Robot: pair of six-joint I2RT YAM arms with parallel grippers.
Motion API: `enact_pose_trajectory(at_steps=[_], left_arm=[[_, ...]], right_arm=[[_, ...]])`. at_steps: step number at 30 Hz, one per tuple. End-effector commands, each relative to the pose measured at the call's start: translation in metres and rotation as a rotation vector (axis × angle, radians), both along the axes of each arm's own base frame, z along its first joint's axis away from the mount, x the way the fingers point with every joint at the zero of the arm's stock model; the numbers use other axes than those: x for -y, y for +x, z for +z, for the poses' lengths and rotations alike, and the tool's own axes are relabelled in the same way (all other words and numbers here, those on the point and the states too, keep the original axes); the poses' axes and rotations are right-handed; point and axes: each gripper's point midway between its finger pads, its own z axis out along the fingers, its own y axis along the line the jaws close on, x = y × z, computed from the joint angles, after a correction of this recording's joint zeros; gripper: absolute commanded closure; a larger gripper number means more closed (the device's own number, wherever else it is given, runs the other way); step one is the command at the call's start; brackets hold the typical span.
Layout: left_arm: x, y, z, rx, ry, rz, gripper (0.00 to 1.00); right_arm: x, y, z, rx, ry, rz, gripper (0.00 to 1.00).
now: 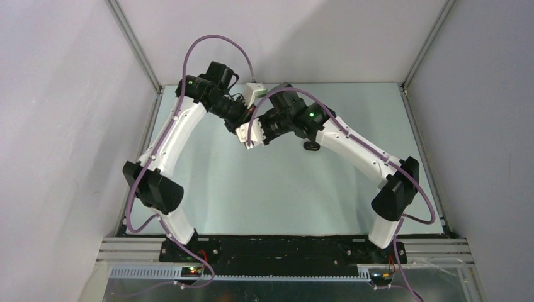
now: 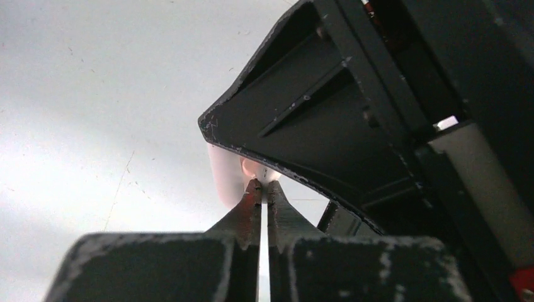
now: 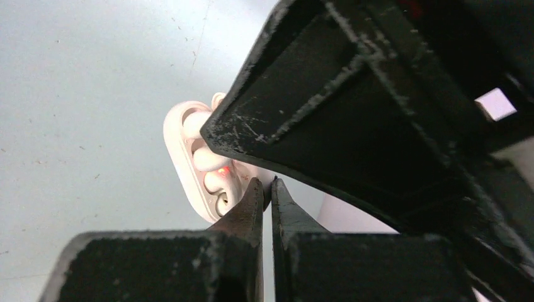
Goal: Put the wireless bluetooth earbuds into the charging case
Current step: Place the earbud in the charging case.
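Observation:
My right gripper needs to set the white charging case, now held above the table's middle, down on the bare table diagonally (image 1: 286, 170) in front of the black oval case.
The two grippers meet above the middle of the table. My right gripper (image 1: 257, 139) (image 3: 266, 185) is shut on the edge of an open white charging case (image 3: 189, 148); a red light (image 3: 221, 170) glows between its wells, and white buds sit in them. My left gripper (image 1: 242, 126) (image 2: 264, 185) is shut on a small white earbud (image 2: 255, 168) right at the case (image 2: 223, 176). In the right wrist view, the left gripper's finger (image 3: 302, 126) covers part of the case. The black earbuds are out of view.
A black oval case (image 1: 311, 146) lies on the table under the right forearm. Grey walls and metal rails close in the table on the left, right and back. Purple cables loop over both arms.

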Motion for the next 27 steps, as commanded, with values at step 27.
enact_pose_trajectory(at_steps=[27], left_arm=[[-0.002, 0.014, 0.009, 0.146, 0.147, 0.068, 0.96]], right_arm=[[-0.011, 0.005, 0.031, -0.121, 0.156, -0.120, 1.00]])
